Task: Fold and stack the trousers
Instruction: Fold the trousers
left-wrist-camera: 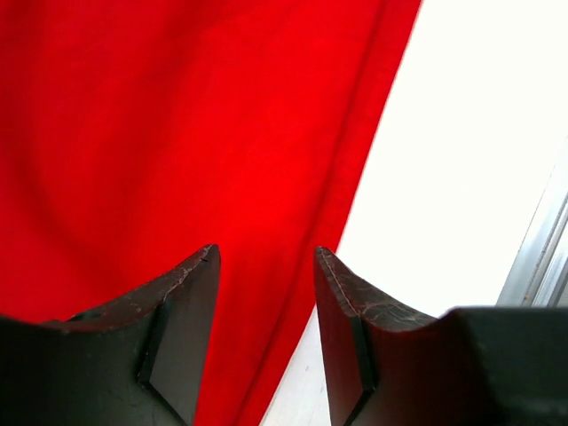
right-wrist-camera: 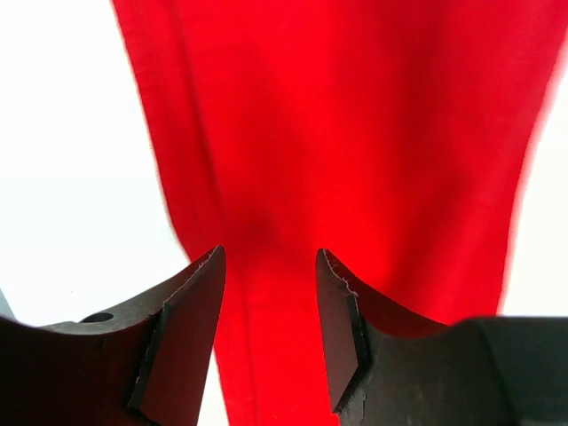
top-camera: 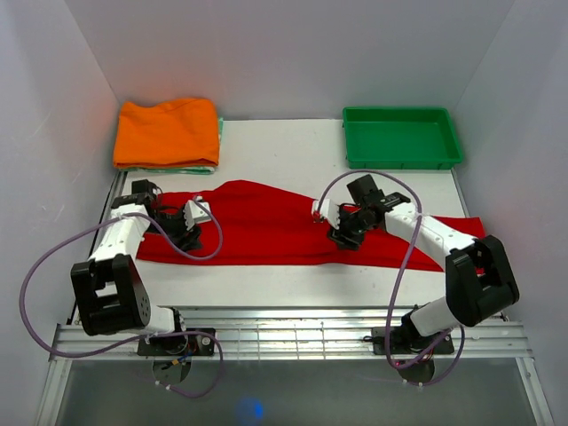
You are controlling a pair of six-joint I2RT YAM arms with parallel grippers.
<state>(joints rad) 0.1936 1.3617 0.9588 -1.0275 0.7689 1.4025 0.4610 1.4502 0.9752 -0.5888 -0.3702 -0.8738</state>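
A bit of the trousers' lower layer shows past the upper layer, so the robot's right gripper should pinch the upper layer's edge [right-wrist-camera: 224, 217] and pull it even before folding.
Red trousers [top-camera: 266, 226] lie stretched across the white table from left to right. My left gripper [top-camera: 189, 224] hovers over their left end; in the left wrist view its jaws stand open and empty [left-wrist-camera: 264, 266] above the red cloth [left-wrist-camera: 177, 133] near its edge. My right gripper [top-camera: 335, 224] is over the middle of the trousers; in the right wrist view its jaws stand open and empty [right-wrist-camera: 269, 266] above the red cloth [right-wrist-camera: 355, 133]. A stack of folded orange trousers [top-camera: 167, 131] lies at the back left.
A green tray [top-camera: 401, 138] stands at the back right. White walls close in the table on three sides. A metal rail [top-camera: 293, 333] runs along the near edge. Bare white table [left-wrist-camera: 479, 160] shows beside the cloth.
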